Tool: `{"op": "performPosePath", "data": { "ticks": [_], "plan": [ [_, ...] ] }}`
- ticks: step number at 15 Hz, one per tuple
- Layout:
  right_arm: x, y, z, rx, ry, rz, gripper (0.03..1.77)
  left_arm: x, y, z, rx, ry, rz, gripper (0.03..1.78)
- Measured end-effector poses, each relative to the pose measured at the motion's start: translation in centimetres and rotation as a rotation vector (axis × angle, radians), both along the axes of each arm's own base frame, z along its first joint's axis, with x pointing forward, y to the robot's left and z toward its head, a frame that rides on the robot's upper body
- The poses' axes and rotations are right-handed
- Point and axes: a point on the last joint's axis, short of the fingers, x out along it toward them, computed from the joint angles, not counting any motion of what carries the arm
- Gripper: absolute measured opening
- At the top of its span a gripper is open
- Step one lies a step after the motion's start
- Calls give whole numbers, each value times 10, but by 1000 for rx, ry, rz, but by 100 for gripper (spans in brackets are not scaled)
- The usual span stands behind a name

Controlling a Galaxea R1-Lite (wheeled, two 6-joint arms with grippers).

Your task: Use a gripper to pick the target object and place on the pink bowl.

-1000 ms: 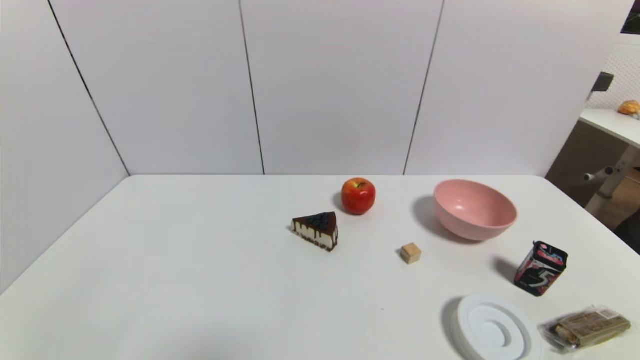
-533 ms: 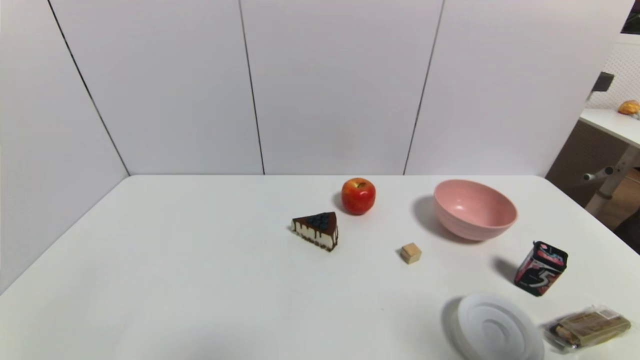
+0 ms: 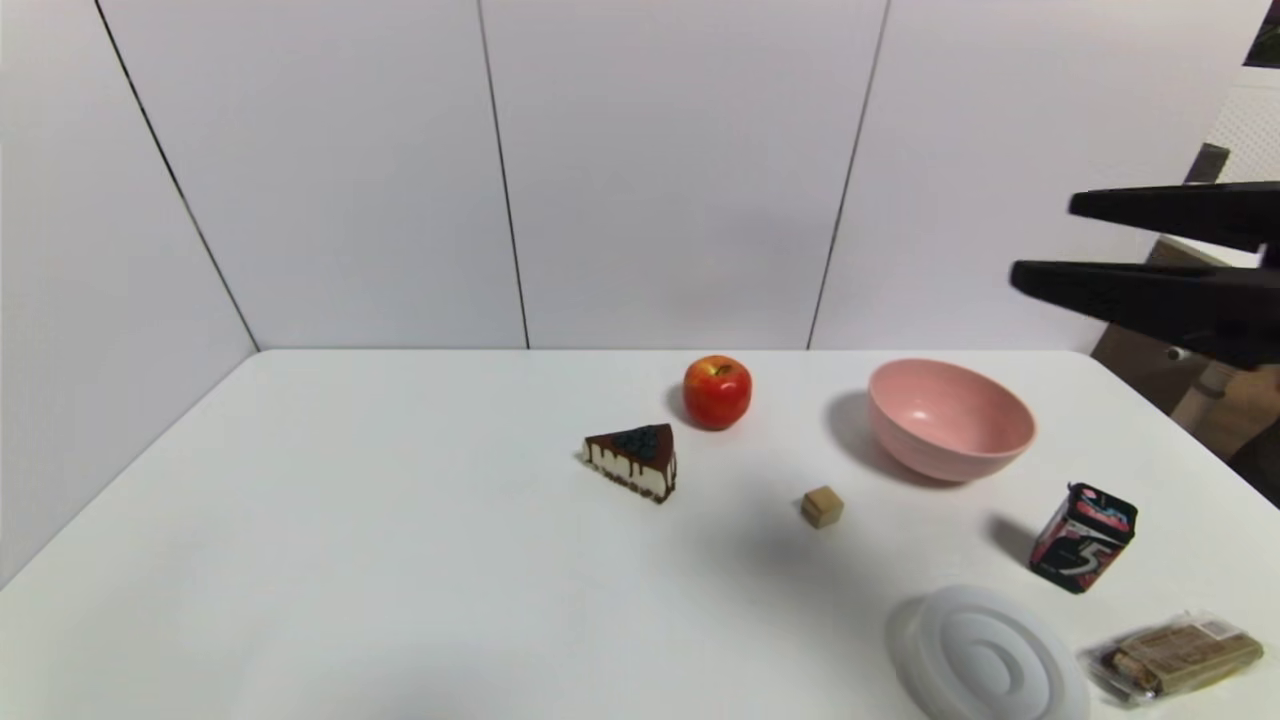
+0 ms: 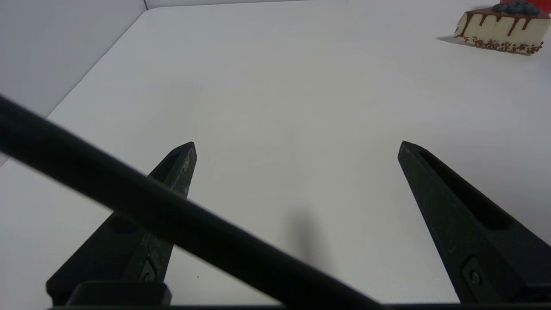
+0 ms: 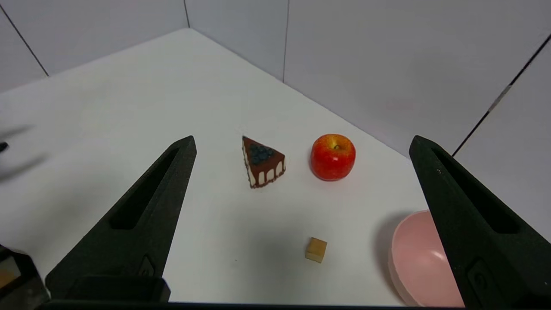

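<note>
My right gripper is to go down next to the opposite sides (image 3: 823, 509) (image 5: 315, 251) of the small tan cube near the pink bowl. It should close there.
The target object, a small tan cube (image 3: 821, 507), rests on the white table just in front and to the left of the pink bowl (image 3: 935, 455). My right gripper (image 3: 1042, 240) hangs high above the table's right side, open and empty, its two black fingers pointing left. In the right wrist view the cube (image 5: 316, 249) lies well below the spread right gripper (image 5: 301, 141), with the bowl (image 5: 419, 258) beside it. The left gripper (image 4: 297, 146) is open over bare table on the left, out of the head view.
A red apple (image 3: 717, 391) and a cake slice (image 3: 633, 460) sit behind and left of the cube. A gum pack (image 3: 1083, 537), a flat white lid (image 3: 990, 655) and a wrapped snack bar (image 3: 1172, 655) occupy the front right. White walls close the back and left.
My right gripper has come into the head view at the upper right, open. Its shadow now falls on the table around the cube. The cube and bowl have not moved.
</note>
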Motion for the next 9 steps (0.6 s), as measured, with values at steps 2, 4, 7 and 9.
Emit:
{"op": "performPosePath", "data": {
  "ticks": [2,4,7,9],
  "plan": [
    [25,12,-10,-61,31,13,171,0,0,0,0,0,0,169],
    [48,22,-24,-97,95,18,171,0,0,0,0,0,0,169],
    [74,34,-53,-150,222,20,171,0,0,0,0,0,-1,169],
    [88,39,-72,-198,333,10,171,0,0,0,0,0,0,169]
  ]
}}
